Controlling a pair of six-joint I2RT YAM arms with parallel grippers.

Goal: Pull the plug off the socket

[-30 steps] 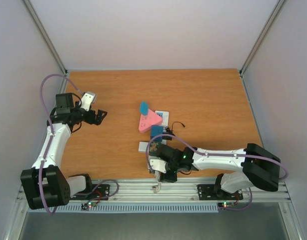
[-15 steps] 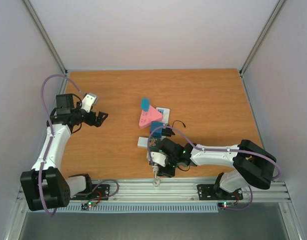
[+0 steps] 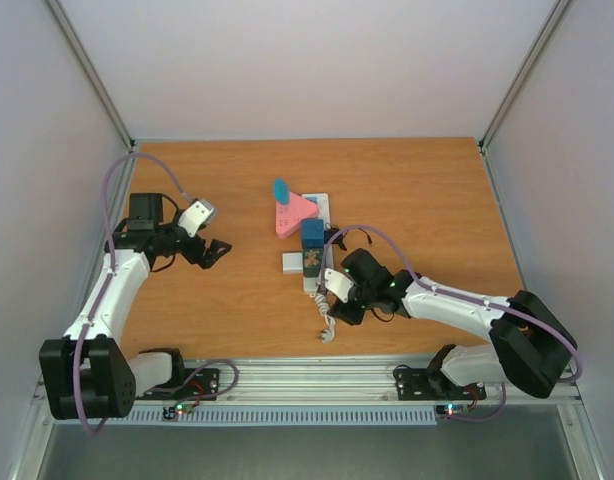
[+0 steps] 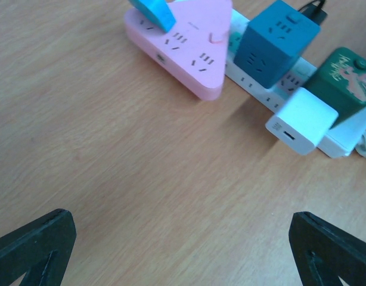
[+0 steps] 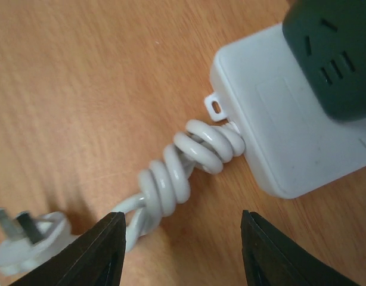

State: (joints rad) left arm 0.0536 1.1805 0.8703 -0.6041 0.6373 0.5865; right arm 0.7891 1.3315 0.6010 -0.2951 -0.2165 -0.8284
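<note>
My left gripper should next move over to the white charger's outer end (image 3: 288, 262) (image 4: 296, 127), the one away from the dark green cube, and close on it there.
The white power strip (image 3: 318, 285) lies mid-table with a short coiled cord (image 3: 325, 314) at its near end. Plugged into it are a pink triangular adapter (image 3: 294, 215) carrying a light blue plug (image 3: 280, 190), a blue cube (image 3: 312, 233), a dark green cube (image 3: 313, 262) and a white charger (image 3: 290, 263). My right gripper (image 5: 183, 253) is open just over the coiled cord (image 5: 189, 161), beside the strip's end (image 5: 278, 137). My left gripper (image 3: 213, 250) is open and empty, left of the strip; its view shows the pink adapter (image 4: 183, 42) and the charger (image 4: 302, 119).
The cord's loose wall plug (image 3: 328, 337) lies near the table's front edge, also in the right wrist view (image 5: 25, 241). A thin black cable (image 3: 355, 247) leaves the blue cube to the right. Bare wooden table (image 3: 427, 200) surrounds the strip; grey walls enclose it.
The strip with its adapters has shifted away from the front edge and its cord now trails out. My right gripper has moved back toward the far wall. My left gripper has moved right toward the strip.
</note>
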